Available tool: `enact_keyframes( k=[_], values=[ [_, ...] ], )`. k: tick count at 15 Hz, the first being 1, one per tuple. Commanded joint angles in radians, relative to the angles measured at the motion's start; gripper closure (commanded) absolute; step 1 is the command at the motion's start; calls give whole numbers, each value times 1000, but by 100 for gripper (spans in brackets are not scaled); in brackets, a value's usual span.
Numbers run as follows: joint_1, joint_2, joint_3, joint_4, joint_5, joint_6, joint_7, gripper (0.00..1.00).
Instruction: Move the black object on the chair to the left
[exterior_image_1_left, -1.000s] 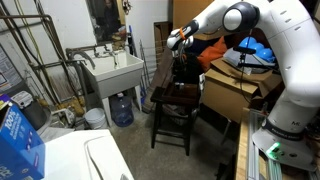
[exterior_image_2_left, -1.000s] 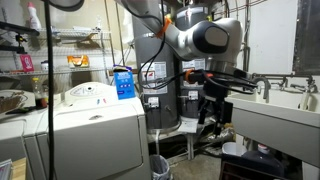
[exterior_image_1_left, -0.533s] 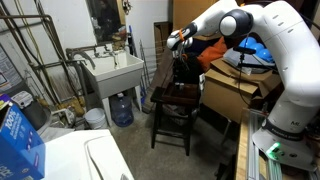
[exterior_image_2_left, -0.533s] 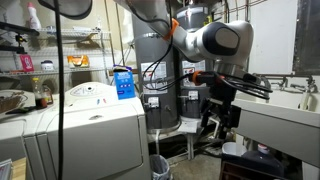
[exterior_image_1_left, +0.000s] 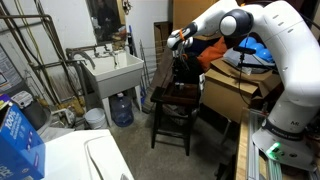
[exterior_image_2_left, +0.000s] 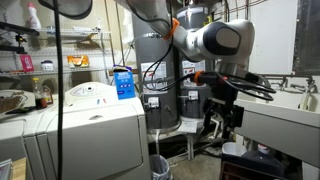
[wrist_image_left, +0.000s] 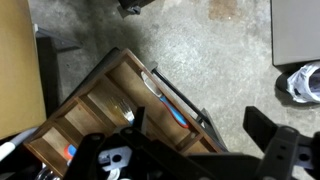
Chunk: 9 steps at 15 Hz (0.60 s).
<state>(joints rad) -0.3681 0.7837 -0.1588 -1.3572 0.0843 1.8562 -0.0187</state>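
Observation:
The black object stands in the wooden cutlery tray on the chair. Next, my gripper closes on the white top of the black object (exterior_image_1_left: 181, 85).
The dark brown wooden chair (exterior_image_1_left: 176, 98) stands on the floor between the sink and the cardboard box. My gripper (exterior_image_1_left: 184, 66) hangs high above its seat; it also shows in an exterior view (exterior_image_2_left: 221, 112). In the wrist view its black fingers (wrist_image_left: 203, 140) stand wide apart, open, over a brown wooden cutlery tray and grey concrete floor. A black mass fills the bottom of that view between the fingers. I cannot tell the black object apart from the dark gripper in any view.
A large cardboard box (exterior_image_1_left: 236, 92) sits right beside the chair. A white utility sink (exterior_image_1_left: 113, 70), a water jug (exterior_image_1_left: 122, 109) and a bucket (exterior_image_1_left: 95, 118) stand on the chair's other side. A washer (exterior_image_2_left: 95, 125) carries a blue box (exterior_image_2_left: 123, 82). A water heater (exterior_image_2_left: 158, 60) stands behind.
The arm shifted slightly a second ago, the gripper sliding a little sideways and down above the chair. Over the last half second nothing visibly moved.

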Motion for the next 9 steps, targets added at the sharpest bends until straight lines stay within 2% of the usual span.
enact_keyframes(
  k=[1, 7, 8, 9],
  values=[
    [-39, 23, 30, 41, 7, 95, -172, 0],
    [-144, 164, 84, 304, 5, 23, -528, 0],
    [-156, 192, 82, 352, 20, -11, -544, 0],
    [-116, 100, 59, 196, 0, 61, -474, 0]
  ],
)
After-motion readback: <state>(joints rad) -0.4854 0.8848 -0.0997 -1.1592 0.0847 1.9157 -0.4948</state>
